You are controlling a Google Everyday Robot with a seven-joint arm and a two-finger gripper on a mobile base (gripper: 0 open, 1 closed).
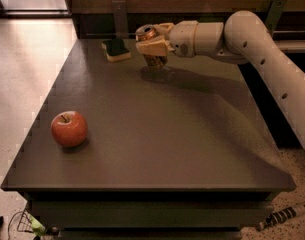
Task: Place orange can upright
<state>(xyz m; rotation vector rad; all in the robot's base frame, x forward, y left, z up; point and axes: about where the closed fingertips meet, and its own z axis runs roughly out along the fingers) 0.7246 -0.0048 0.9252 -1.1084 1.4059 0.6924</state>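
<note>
Next, I set the orange can on the dark table [158,76] beside the green-topped yellow sponge with my gripper. The can is now upright at the far middle.
The orange can [153,60] is held roughly upright in my gripper [151,45] at the far middle of the dark table [157,134]. Its silver top shows above the cream fingers [152,47] and its lower body hangs just above or at the tabletop; I cannot tell whether it touches. The gripper is shut on the can. My white arm [257,49] reaches in from the right.
A green-topped yellow sponge [116,49] lies just left of the can near the table's far edge. A red apple [69,128] sits near the front left. A wall runs behind the table, with floor to the left.
</note>
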